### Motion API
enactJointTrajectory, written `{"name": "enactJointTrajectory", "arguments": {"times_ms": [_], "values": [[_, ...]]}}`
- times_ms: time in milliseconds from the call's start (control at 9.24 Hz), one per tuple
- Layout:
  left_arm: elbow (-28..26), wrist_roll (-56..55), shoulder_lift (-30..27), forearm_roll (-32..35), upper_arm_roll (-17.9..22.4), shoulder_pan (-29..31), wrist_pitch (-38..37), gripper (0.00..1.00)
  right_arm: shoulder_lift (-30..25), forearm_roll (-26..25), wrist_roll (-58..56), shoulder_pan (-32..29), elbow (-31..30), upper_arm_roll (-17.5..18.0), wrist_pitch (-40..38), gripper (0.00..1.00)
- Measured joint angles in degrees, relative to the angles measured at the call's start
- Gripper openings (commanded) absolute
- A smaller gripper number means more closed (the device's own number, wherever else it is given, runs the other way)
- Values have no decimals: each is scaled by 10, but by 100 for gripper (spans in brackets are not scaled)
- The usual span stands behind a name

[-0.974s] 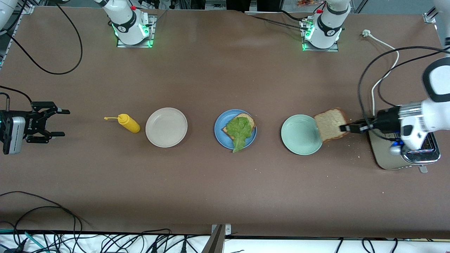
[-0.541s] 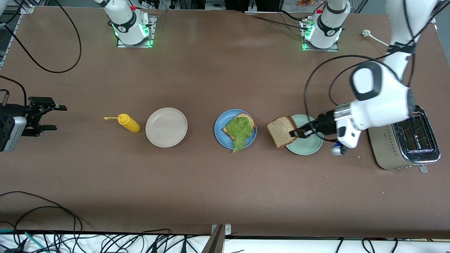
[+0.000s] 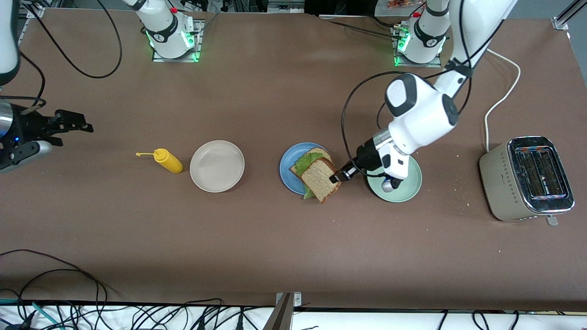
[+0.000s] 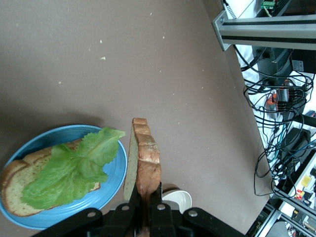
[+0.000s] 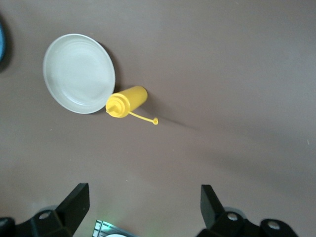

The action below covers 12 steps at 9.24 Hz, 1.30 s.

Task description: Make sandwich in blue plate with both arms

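Note:
Next, my left gripper releases the second bread slice on the green lettuce leaf (image 3: 309, 173) (image 4: 75, 170) to top the sandwich on the blue plate. That second slice is held tilted over the plate's rim.
The blue plate (image 3: 285, 173) lies mid-table with a brown bread slice (image 3: 317, 152) on it and a ruffled green lettuce leaf (image 3: 306, 161) on that slice. My left gripper (image 3: 338, 177) is shut on a second bread slice (image 3: 322, 179), held tilted on edge over the plate's rim toward the left arm's end. In the left wrist view this slice (image 4: 146, 155) stands pinched in my left gripper (image 4: 146, 197), beside the plate (image 4: 112, 180) and lettuce (image 4: 74, 168). My right gripper (image 3: 75, 123) waits open at the right arm's end of the table, nothing in it (image 5: 144, 192).
A yellow squeeze bottle (image 3: 168, 160) lies beside a beige-white plate (image 3: 217, 166). A pale green plate (image 3: 409, 188) sits under my left wrist. A steel toaster (image 3: 527, 181) with a white cord (image 3: 504, 91) stands at the left arm's end. Crumbs lie near it.
My left arm carried the bread slice from beside the toaster, across the pale green plate, to the blue plate's edge. My right gripper shifted a little and turned at its end of the table.

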Motion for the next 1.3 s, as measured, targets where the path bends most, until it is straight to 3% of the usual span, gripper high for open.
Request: {"name": "enactJointTrajectory", "arguments": {"times_ms": [216,433,649,974,1299], "values": [[-13,-7,13,-17,0,-21,59,0,-63,-44,106,0,-78,27,40,100],[-15,-8,29,-32,0,-42,110,0,-131,-50,142,-3,-170,32,109,100],[-17,-9,38,-33,1,-52,124,0,-171,-50,150,-13,-220,32,139,100],[-34,-9,39,-33,2,-61,131,0,-180,-50,228,-12,-216,46,107,100],[-47,-8,46,-33,3,-62,135,0,-142,-50,233,-12,-178,46,136,100]]}}
